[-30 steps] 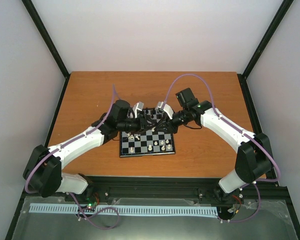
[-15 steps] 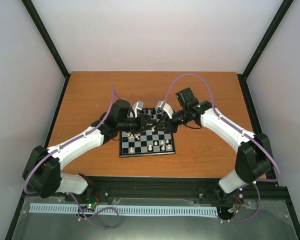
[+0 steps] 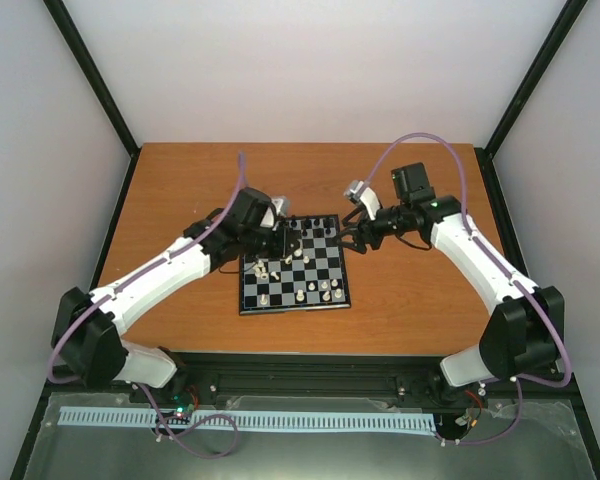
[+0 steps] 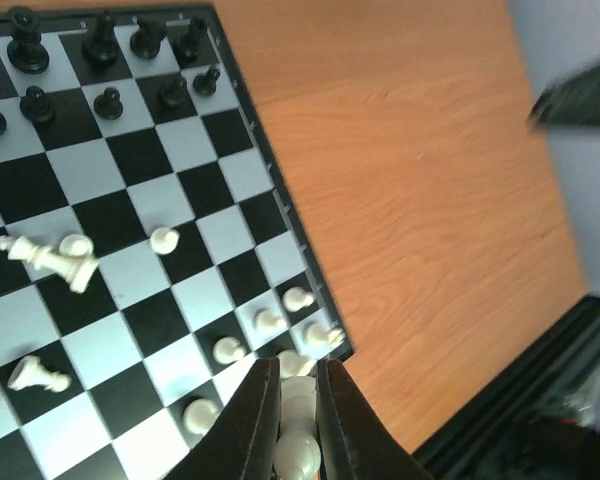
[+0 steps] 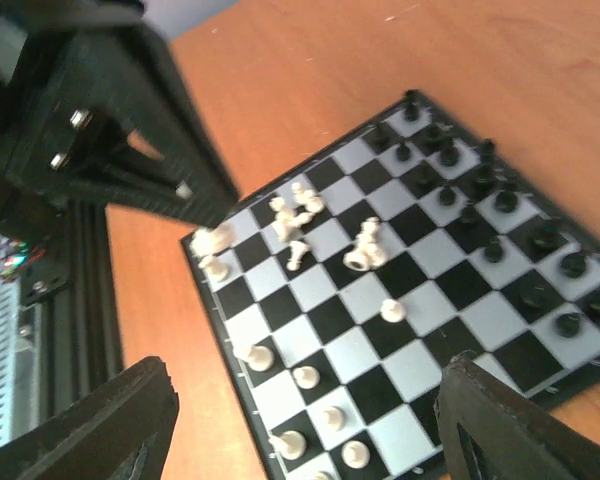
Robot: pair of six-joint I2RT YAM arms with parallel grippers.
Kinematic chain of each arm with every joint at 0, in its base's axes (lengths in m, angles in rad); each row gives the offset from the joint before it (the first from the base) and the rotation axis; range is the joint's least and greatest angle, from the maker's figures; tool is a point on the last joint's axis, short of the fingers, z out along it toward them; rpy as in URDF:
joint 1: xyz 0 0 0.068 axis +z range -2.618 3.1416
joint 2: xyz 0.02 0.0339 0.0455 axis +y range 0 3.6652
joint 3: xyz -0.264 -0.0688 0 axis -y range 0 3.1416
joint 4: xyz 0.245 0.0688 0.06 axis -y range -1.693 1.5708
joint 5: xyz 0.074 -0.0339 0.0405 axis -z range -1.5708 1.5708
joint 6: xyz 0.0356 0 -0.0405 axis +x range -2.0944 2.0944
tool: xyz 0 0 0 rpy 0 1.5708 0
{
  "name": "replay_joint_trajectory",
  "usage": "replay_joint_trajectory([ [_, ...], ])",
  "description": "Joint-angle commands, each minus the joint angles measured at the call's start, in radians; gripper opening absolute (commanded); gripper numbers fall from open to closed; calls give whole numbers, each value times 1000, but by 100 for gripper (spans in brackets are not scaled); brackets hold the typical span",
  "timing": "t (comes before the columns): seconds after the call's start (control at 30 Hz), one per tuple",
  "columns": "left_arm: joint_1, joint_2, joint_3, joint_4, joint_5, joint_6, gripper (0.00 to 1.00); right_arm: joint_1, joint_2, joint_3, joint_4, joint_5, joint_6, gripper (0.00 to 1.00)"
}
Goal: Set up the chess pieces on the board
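My left gripper is going to release the cream-white piece on the empty light square (image 3: 313, 297) (image 4: 248, 384) between the near-edge white pieces.
The board (image 3: 293, 306) lies mid-table, also in the left wrist view (image 4: 180, 200) and the right wrist view (image 5: 450, 300). Black chess pieces (image 4: 100, 45) stand in two rows along its far side (image 5: 480, 200). Cream-white pawns (image 4: 270, 320) stand along the near edge (image 5: 305, 378). A few white pieces (image 4: 50, 255) lie toppled mid-board (image 5: 300, 215). My left gripper (image 4: 298, 372) is shut on a white piece (image 4: 300, 435) above the board's far left part. My right gripper (image 5: 310, 410) hangs open and holds nothing, off the board's far right corner (image 3: 352, 232).
The board rests on an orange-brown wooden table (image 3: 420, 290). A black frame rail (image 3: 310, 365) runs along the table's near edge. White walls close in the back and both sides.
My right gripper has opened and drawn back to the right, off the board. My left gripper has shut on a white piece, and its arm has shifted over the board's left side.
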State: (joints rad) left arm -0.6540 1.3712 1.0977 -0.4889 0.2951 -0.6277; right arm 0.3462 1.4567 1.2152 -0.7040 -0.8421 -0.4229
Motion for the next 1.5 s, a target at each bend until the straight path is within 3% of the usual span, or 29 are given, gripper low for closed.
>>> replay_joint_trajectory([
  [0.0,-96,58,90,-217,-170,208,3,-65,-16,-24,49,77,50,74],
  [0.07,-139,87,110,-259,-228,253,2,-94,-19,-37,74,123,72,80],
  [0.1,-159,102,117,-273,-254,271,3,-100,-21,-46,83,148,78,95],
  [0.13,-175,115,120,-281,-272,286,2,-101,-23,-52,91,169,85,100],
  [0.57,-338,325,167,-255,-402,290,4,-152,-24,-59,108,238,116,100],
  [1.47,-347,477,188,-184,-392,270,8,-185,-20,-56,83,160,101,100],
])
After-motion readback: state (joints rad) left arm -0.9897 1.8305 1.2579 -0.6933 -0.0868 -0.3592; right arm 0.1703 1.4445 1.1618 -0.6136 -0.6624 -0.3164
